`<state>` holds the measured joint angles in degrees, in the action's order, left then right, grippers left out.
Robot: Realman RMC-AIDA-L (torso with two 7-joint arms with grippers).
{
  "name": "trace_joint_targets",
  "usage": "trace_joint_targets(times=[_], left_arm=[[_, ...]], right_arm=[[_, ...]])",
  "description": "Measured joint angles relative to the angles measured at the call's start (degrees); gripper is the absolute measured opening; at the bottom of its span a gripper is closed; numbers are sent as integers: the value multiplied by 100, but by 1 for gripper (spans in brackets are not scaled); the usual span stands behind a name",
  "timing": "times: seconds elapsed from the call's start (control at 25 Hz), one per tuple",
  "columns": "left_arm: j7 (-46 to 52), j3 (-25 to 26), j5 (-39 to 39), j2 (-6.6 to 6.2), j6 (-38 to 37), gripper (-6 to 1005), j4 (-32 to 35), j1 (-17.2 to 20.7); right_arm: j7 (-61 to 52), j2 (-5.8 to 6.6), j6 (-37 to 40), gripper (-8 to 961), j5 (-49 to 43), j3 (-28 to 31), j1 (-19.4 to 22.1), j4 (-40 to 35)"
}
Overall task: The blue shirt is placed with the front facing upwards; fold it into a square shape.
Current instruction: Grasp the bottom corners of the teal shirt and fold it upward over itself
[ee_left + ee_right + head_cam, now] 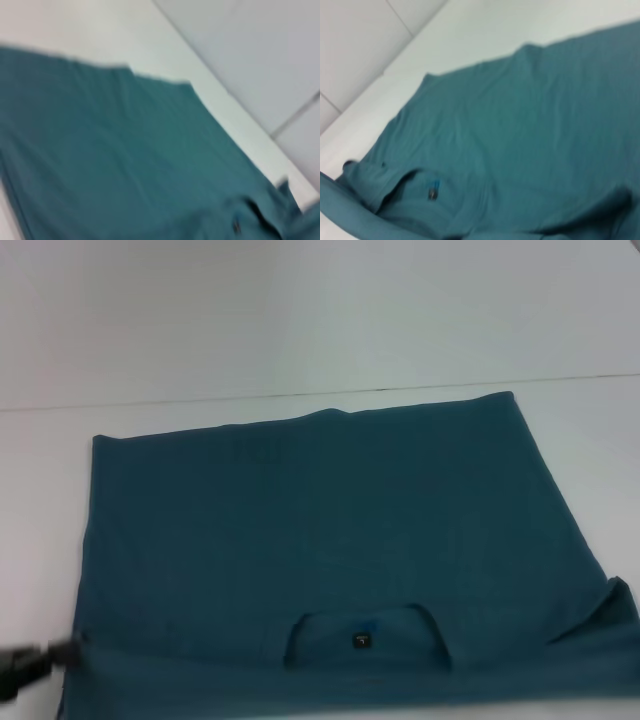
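Next, my left gripper lets go of the blue shirt's near corner at the shirt's far edge, just inside its far corner (pixel 146 422).
The blue shirt (pixel 330 540) lies on the white table (pixel 300 320) with its near edge lifted, its plain teal surface up and no lettering showing. Its round collar (pixel 365 635), with a small black tag (pixel 361 641) inside, is at the near edge. A sleeve fold (pixel 612 608) sticks out at the near right. My left gripper (pixel 62 653) is a dark shape at the near left, right at the shirt's left edge. The shirt (pixel 115 160) covers the left and lower part of the left wrist view. In the right wrist view the shirt (pixel 530 135) and its tag (pixel 434 193) show. My right gripper is out of view.
White table surface (pixel 40 540) runs around the shirt on the left, right and far side. A thin seam (pixel 250 397) runs across the white surface behind the shirt. Floor tile lines (pixel 300 112) show beyond the table's edge.
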<state>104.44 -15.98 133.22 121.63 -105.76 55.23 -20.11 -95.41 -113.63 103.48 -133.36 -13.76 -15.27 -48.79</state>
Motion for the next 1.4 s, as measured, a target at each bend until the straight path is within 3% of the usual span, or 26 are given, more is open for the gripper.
trace_joint_targets(times=[0.28, 0.4, 0.6, 0.92, 1.16, 1.4], left_arm=[[164, -57, -201, -196, 1246, 6, -887, -979], [265, -85, -188, -247, 1982, 10, -1191, -1405], [390, -272, -225, -274, 3211, 15, -1560, -1939], [388, -678, -233, -271, 4864, 24, -2101, -2474], [346, -794, -242, -261, 5719, 30, -2335, -2770], [292, -826, -274, -199, 6372, 36, -2425, -2900]], right_arm=[[-191, -80, -763, 7, 3, 248, -790, 67], [-211, -158, -1418, 7, 4, 219, -1154, 234], [-149, -174, -2606, 7, 5, 111, -1656, 874], [179, -255, -4916, 7, 34, -331, -2403, 1754], [311, -286, -5844, 6, 86, -371, -2928, 1990], [319, -326, -6580, 6, 318, -738, -3195, 2118]])
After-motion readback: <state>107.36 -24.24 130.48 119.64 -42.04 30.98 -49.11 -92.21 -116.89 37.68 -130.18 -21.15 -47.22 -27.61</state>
